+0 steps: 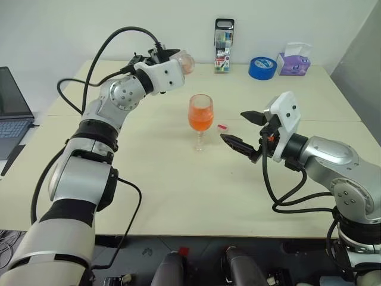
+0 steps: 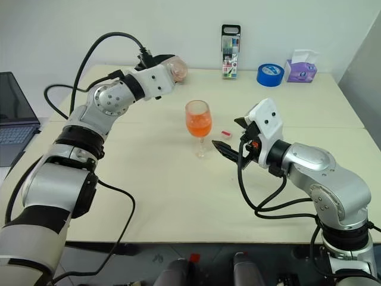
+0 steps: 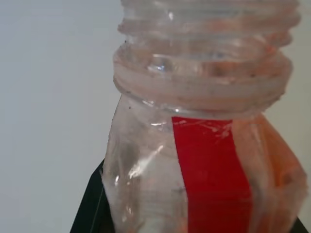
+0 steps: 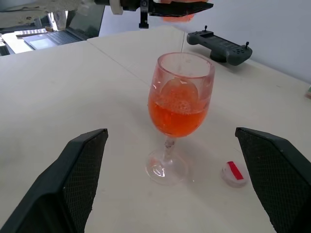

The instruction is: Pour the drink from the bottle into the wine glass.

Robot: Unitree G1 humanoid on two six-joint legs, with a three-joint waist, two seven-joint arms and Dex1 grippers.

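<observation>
Next, I release the bottle from my left gripper on the bare table (image 1: 139, 131) next to the wine glass, toward the laptop.
The wine glass (image 1: 200, 113) stands upright at the middle of the table, its bowl about half full of the orange drink (image 4: 176, 115). My left gripper (image 1: 174, 58) is raised behind and to the left of the glass, shut on the clear bottle (image 1: 186, 62). The bottle (image 3: 204, 160) has a red label strip, an uncapped threaded neck and some orange drink still inside. In the right wrist view nothing runs from the bottle down into the glass. My right gripper (image 1: 233, 126) hangs open just right of the glass, holding nothing. The red cap (image 1: 222, 127) lies on the table beside the glass foot.
Along the table's far edge stand a pack of pens (image 1: 224, 44), a blue tape roll (image 1: 262, 67) and a purple tissue box (image 1: 294, 61). A laptop (image 1: 12, 113) sits off the left side. A dark controller (image 4: 218, 43) lies behind the glass.
</observation>
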